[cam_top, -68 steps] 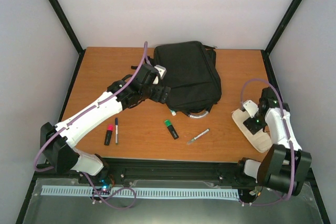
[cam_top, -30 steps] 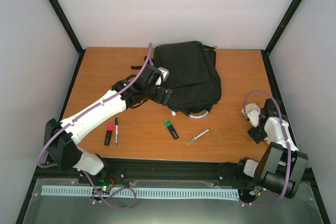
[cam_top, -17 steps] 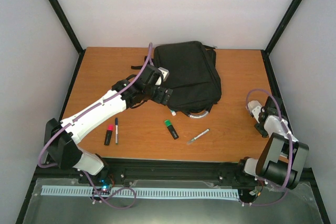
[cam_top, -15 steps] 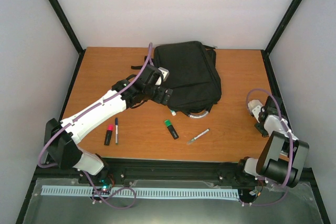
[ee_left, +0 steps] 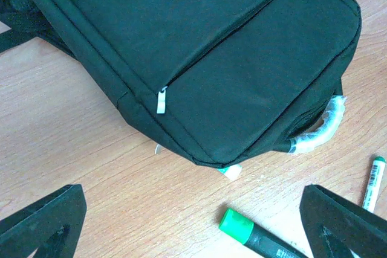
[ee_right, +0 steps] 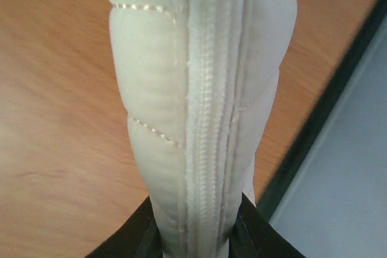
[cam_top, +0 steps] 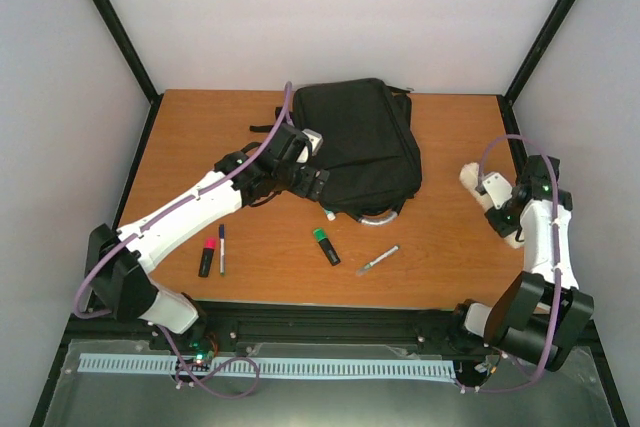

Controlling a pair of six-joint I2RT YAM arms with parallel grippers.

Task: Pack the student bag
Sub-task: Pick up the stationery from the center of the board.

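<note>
My left gripper should move next to the near edge [cam_top: 356, 206] [ee_left: 257, 140] of the student bag, beside the bag's pale loop handle, and close there.
The student bag [cam_top: 360, 142], a large black backpack, lies flat at the back middle of the table. In the left wrist view the student bag [ee_left: 199, 40] fills the top, with a zip pull [ee_left: 161, 99] and a pale loop handle [ee_left: 317, 132]. My left gripper [cam_top: 306, 179] hovers open at the bag's near-left edge; its fingers [ee_left: 42, 222] stand wide apart with nothing between them. At the right edge of the table my right gripper [cam_top: 503, 213] is shut on a white padded pouch [ee_right: 199, 89]. The pouch [cam_top: 470, 176] stands on its edge, lifted off the table.
A green highlighter [cam_top: 326, 246] and a grey pen [cam_top: 377, 260] lie in front of the bag. A pink highlighter [cam_top: 207, 256] and a dark pen [cam_top: 222, 249] lie at the front left. The end of a small white-green tube [ee_left: 230, 172] pokes out under the bag's corner. The black frame rail [ee_right: 314, 125] runs close to the pouch.
My right gripper closed on the white pouch and raised it off the table, turning it on edge. The left arm and the bag stayed still.
</note>
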